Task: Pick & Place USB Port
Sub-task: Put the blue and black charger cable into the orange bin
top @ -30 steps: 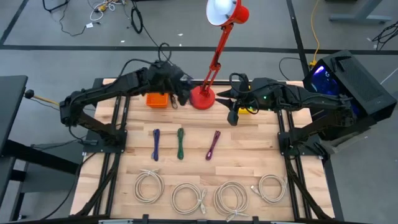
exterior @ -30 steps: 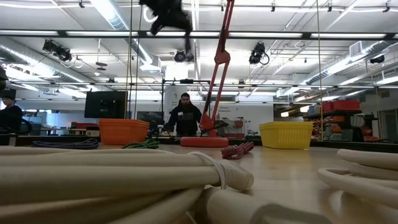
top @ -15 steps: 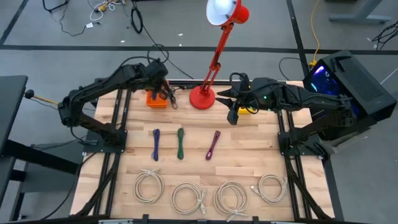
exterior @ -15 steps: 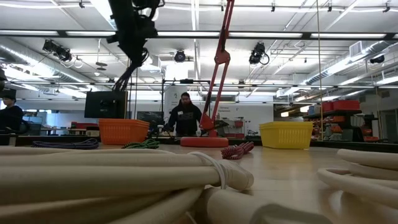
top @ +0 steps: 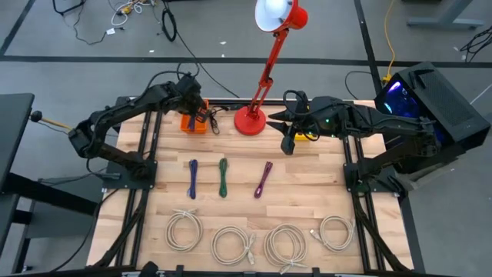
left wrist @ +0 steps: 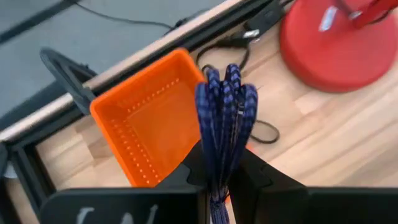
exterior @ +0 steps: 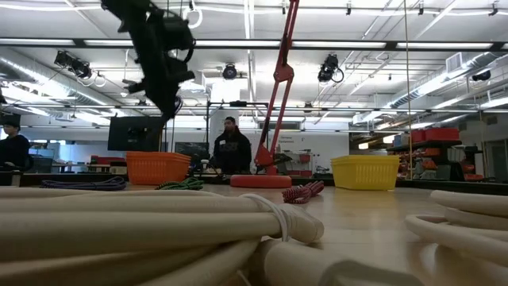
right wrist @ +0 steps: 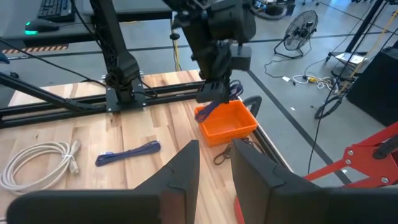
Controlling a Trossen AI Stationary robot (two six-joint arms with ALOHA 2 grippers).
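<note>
The robot's left gripper should release the dark blue cable bundle inside the orange basket [top: 195, 115] [left wrist: 173, 118], with the bundle's end leaning on the basket's far rim.
My left gripper [top: 197, 114] hovers above the orange basket [top: 192, 123] at the table's far left, shut on a dark blue braided cable bundle [left wrist: 225, 106]. The low view shows it [exterior: 161, 75] well above the basket [exterior: 157, 167]. My right gripper [top: 288, 143] waits open beside the yellow basket [top: 307, 135], touching nothing. Blue [top: 192, 178], green [top: 223, 177] and purple [top: 264, 178] cable bundles lie flat on the table's middle. My left gripper pinches the folded blue cable bundle between its two fingers [left wrist: 189, 171]. The looped end [left wrist: 227, 78] sticks out past the fingertips. The bundle is lifted clear over the orange basket's opening [left wrist: 152, 124], as the right wrist view shows [right wrist: 217, 101].
The red lamp's base [top: 250, 121] stands between the two baskets, its arm rising over the far edge, a dark cord [left wrist: 264, 130] lying beside it. Several white cable coils [top: 250, 245] lie along the near edge. A person [exterior: 230, 151] stands in the room beyond.
My left gripper, still shut on the blue bundle, has moved from beside the lamp base toward the table's left and come down, so it now hangs over the orange basket. The right arm has kept still.
</note>
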